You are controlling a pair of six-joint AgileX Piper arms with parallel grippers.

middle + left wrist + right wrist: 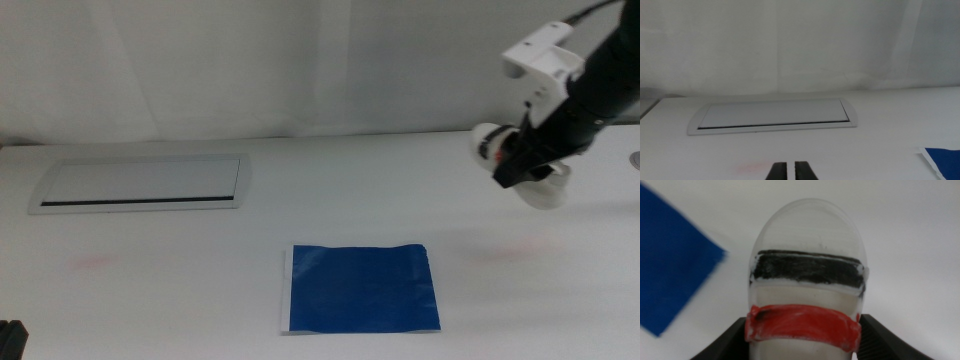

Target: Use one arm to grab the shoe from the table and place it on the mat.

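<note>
Next, I release the white shoe, now held above the table, from my right gripper close to the middle of the dark blue mat (pixel 365 279).
The small white shoe (pixel 487 141) with a black and a red strap is held above the table at the far right, in my right gripper (pixel 522 162). In the right wrist view the shoe (pixel 807 280) sits between the two dark jaws, which press on its sides by the red strap; my right gripper (pixel 805 340) is shut on it. The dark blue mat (pixel 361 288) lies flat at the front centre, to the left of and nearer than the shoe; a corner of the mat (pixel 670 265) shows in the right wrist view. My left gripper (pixel 789 172) waits at the front left, shut.
A grey-framed white panel (pixel 140 184) is set into the table (pixel 300 200) at the back left; it also shows in the left wrist view (pixel 774 116). A white wall rises behind the table. A small grey object (pixel 634 158) sits at the right edge.
</note>
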